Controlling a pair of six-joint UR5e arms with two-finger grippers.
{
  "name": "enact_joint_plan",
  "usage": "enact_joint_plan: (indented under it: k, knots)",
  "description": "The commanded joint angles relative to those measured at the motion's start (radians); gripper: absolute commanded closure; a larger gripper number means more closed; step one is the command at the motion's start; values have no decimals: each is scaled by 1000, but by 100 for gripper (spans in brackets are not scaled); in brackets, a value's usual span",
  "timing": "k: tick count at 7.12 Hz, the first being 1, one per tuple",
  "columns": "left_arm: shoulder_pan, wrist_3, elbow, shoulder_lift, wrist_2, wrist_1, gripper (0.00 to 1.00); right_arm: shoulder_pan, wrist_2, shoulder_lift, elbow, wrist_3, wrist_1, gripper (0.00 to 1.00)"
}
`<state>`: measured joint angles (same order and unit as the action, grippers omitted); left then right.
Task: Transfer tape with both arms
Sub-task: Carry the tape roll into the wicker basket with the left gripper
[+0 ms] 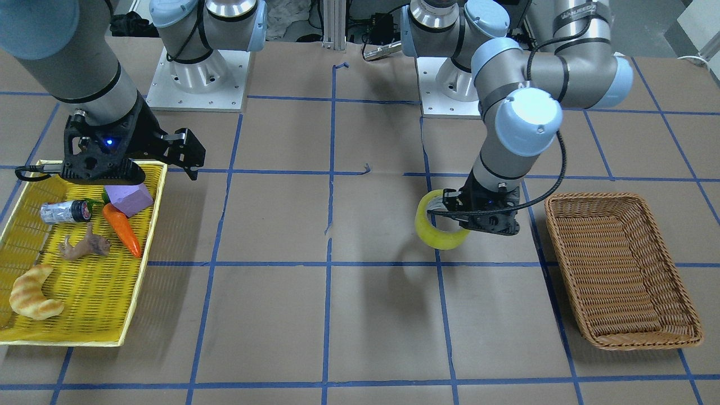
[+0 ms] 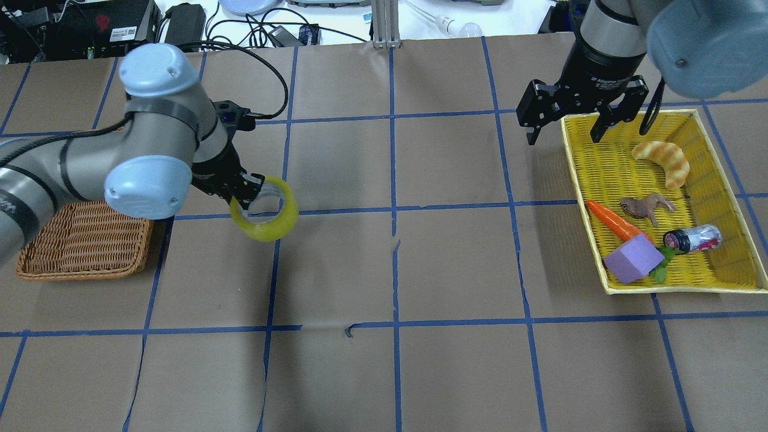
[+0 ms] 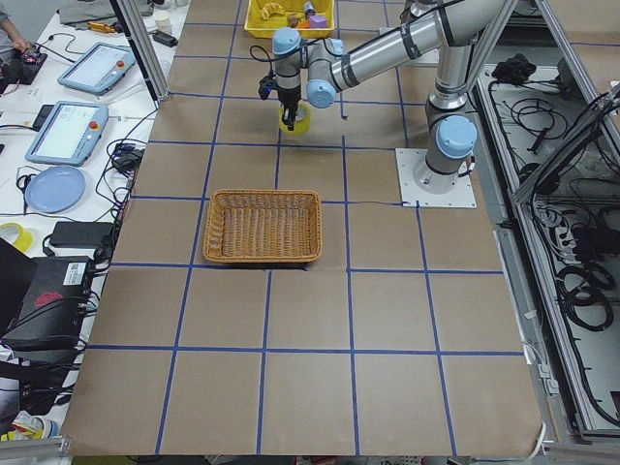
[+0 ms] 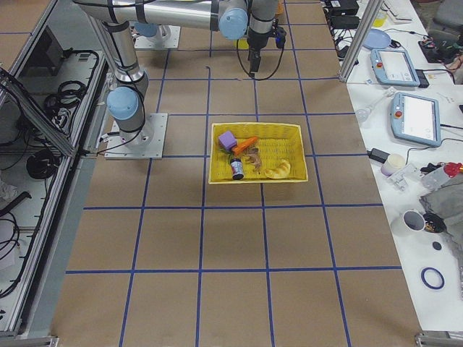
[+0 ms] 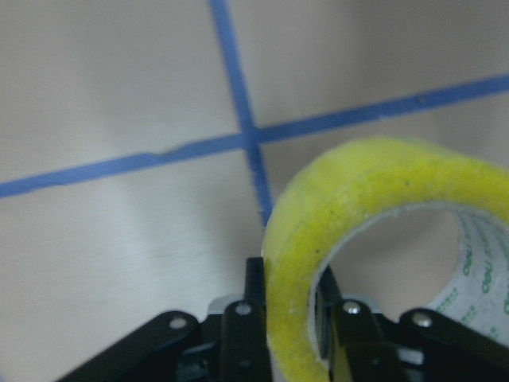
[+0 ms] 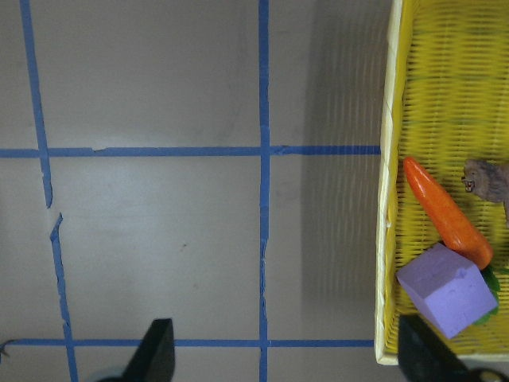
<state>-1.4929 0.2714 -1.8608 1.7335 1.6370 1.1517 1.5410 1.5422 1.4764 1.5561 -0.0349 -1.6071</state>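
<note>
My left gripper needs to let go of the yellow tape roll in the air above the brown wicker basket (image 1: 611, 263), so that it drops in near the basket's middle.
The yellow tape roll (image 2: 264, 210) with its pale core hangs above the table, held by my left gripper (image 2: 246, 193), which is shut on its wall. It also shows in the front view (image 1: 440, 225) and the left wrist view (image 5: 374, 231), where one finger (image 5: 253, 310) is outside the roll and one inside. The left gripper shows in the front view (image 1: 450, 211). My right gripper (image 2: 564, 127) is open and empty, raised over the far right corner of the yellow tray (image 2: 576, 174). Its fingers (image 6: 155, 358) show spread apart in the right wrist view.
A brown wicker basket (image 2: 36, 264) lies under the left arm, also in the front view (image 1: 568, 247). The yellow tray (image 1: 135, 292) holds a carrot (image 2: 612, 219), purple block (image 2: 633, 258), croissant (image 2: 663, 159), toy animal (image 2: 645, 207) and a small bottle (image 2: 696, 237).
</note>
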Motion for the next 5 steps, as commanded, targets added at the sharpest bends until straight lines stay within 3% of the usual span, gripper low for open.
enact_joint_plan:
  k: [1, 3, 5]
  knots:
    - [222, 260, 31, -20, 23, 37, 100, 2, -33, 21, -28, 1, 33, 0]
    - [438, 547, 32, -8, 14, 19, 100, 1, -39, 9, -48, -5, 32, 0]
    - [563, 691, 28, 23, 12, -71, 100, 1, -36, 10, -41, -5, 44, 0]
